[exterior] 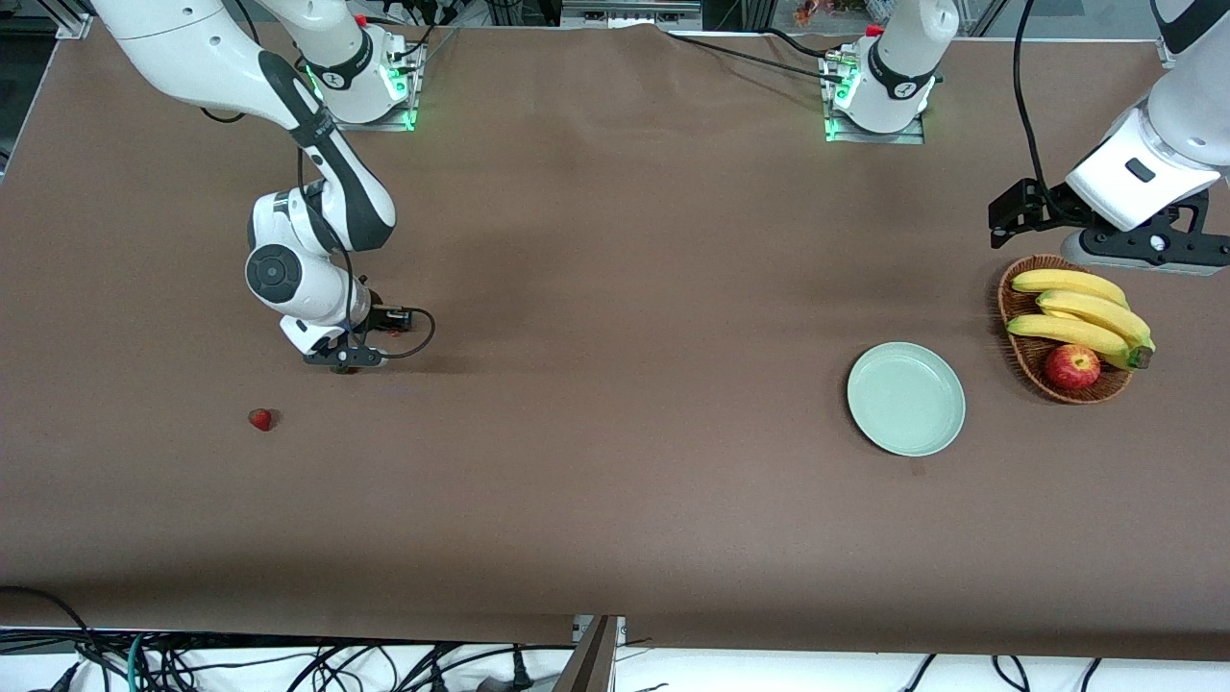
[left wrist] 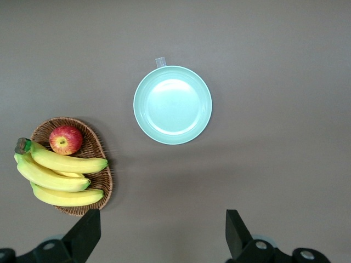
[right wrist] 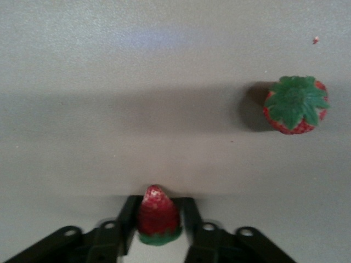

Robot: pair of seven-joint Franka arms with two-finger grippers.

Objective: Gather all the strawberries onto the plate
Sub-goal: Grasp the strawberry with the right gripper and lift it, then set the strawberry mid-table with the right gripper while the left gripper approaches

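Next, my right gripper puts the strawberry down on the bare tabletop (exterior: 682, 347) short of the pale green plate. The strawberry is now held low at the table.
My right gripper (right wrist: 159, 207) is shut on a small red strawberry (right wrist: 158, 216), whose tip sticks out past the fingers and whose green cap lies toward the palm. In the front view this gripper (exterior: 348, 362) sits low at the table, toward the right arm's end. Another strawberry (right wrist: 296, 104) stands on the table with its cap up, apart from the gripper. One strawberry (exterior: 260, 419) lies nearer the front camera than the right gripper. The pale green plate (exterior: 905, 398) (left wrist: 173, 104) holds nothing. My left gripper (left wrist: 163, 235) (exterior: 1148, 252) hangs open over the table beside the basket.
A brown wicker basket (exterior: 1020, 358) (left wrist: 101, 183) with bananas (exterior: 1081, 312) and a red apple (exterior: 1072, 366) stands next to the plate, toward the left arm's end. The table has a bare, smooth brown top.
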